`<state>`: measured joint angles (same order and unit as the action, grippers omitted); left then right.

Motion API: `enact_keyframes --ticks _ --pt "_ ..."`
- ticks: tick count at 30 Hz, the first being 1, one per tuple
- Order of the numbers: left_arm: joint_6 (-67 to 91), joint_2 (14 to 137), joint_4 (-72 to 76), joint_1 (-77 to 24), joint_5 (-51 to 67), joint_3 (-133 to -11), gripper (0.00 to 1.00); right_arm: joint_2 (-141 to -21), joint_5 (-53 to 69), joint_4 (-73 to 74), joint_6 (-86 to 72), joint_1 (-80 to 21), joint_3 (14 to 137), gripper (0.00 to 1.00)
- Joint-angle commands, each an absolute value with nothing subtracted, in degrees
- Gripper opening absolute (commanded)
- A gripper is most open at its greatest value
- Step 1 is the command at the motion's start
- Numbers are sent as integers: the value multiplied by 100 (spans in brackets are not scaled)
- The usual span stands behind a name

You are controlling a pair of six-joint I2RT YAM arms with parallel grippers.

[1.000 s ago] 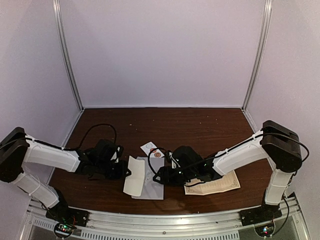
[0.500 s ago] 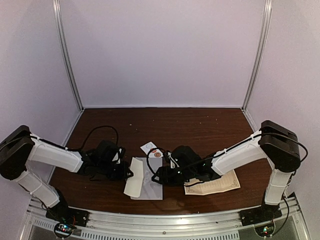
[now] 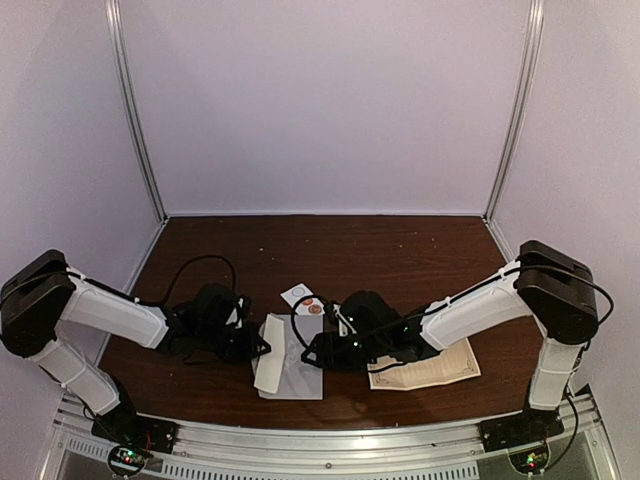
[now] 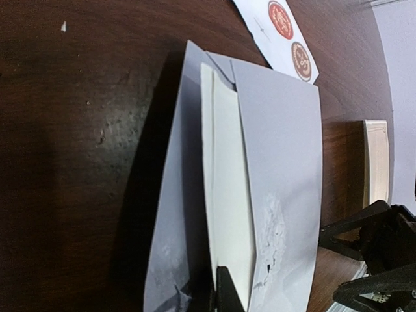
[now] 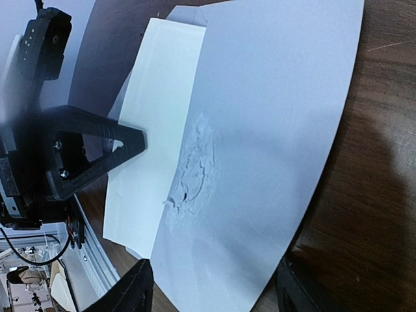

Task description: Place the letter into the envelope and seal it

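The letter's outer edge stands raised off the envelope's flap, so next my left gripper lays it flat and re-takes the letter's near end (image 3: 266,381) before pushing it deeper.
The pale grey envelope (image 3: 298,372) lies flat near the table's front edge, its flap (image 4: 168,240) raised on the left. A cream folded letter (image 4: 226,195) sits between flap and body, partly tucked under the body's edge. My left gripper (image 4: 221,281) is shut on the letter's left edge; it shows as a black triangular finger (image 5: 97,156) in the right wrist view. My right gripper (image 5: 211,296) is open over the envelope's right part (image 5: 260,130), one finger on each side of the near corner. A torn patch (image 5: 192,172) marks the envelope's face.
A small white strip with round red stickers (image 3: 305,299) lies just behind the envelope. A cream sheet with a printed border (image 3: 432,368) lies under the right arm, to the right of the envelope. The metal rail (image 3: 330,440) runs along the near edge.
My left gripper has crept right with the letter, and the envelope has shifted slightly to the left. The right gripper has barely moved.
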<state>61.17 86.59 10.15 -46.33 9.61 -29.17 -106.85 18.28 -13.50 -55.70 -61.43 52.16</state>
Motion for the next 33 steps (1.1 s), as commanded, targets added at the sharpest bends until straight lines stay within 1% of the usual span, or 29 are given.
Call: enact_keyframes --ticks 1,11,16,17,18,20,24,26,33 --pt "6332 8798 1459 -4731 937 -2838 0 -10994 1900 -747 -5563 -6223 5181 65" --pt "6362 9038 1561 -4869 942 -2959 0 -10980 1886 -722 -5563 -6223 5216 64" --pt "6021 8929 1026 -4878 724 -3191 0 -10785 1694 -652 -5607 -6223 5119 64" --pt "5926 8863 885 -4874 649 -3237 2 -10739 1643 -618 -5605 -6225 5109 64" --pt "5855 8793 758 -4874 577 -3273 7 -10703 1613 -574 -5593 -6223 5107 64" --pt "5691 8631 498 -4876 464 -3334 19 -10635 1568 -507 -5577 -6223 5115 64" --pt "5419 8346 42 -4877 322 -3427 37 -10552 1515 -389 -5546 -6223 5087 64" --pt "5366 8214 -196 -4876 291 -3416 43 -10504 1499 -365 -5546 -6222 5051 64" --pt "5322 7895 -539 -4877 326 -3372 60 -10310 1474 -225 -5491 -6223 5034 64"
